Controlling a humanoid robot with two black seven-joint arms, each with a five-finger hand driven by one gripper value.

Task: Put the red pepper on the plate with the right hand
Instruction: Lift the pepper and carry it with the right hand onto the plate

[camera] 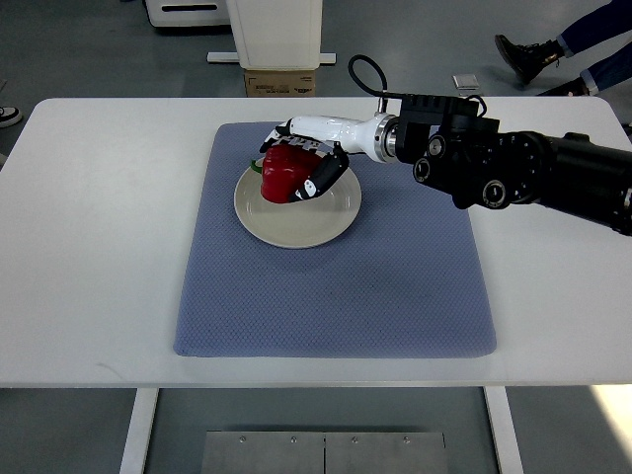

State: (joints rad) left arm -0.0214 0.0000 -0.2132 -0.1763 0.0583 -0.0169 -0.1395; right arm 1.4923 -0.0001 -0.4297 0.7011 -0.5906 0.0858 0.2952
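Observation:
Next, I let go of the red pepper, now over the plate's far part, with my right gripper just on the near side of the cream plate's middle [303,209].
The red pepper [281,173] sits over the far left part of a cream plate [306,222], which lies on a blue-grey mat [395,286]. My right hand [304,158] reaches in from the right and its white and black fingers [318,184] are curled around the pepper from above and the right side. I cannot tell if the pepper rests on the plate or hangs just above it. A bit of green stem shows at the pepper's left. The left arm is out of view.
The mat lies on a white table [89,247]. My black right forearm [533,173] crosses above the mat's far right corner. A cardboard box [281,84] and a white cabinet stand behind the table. A person's legs [563,49] show at the top right.

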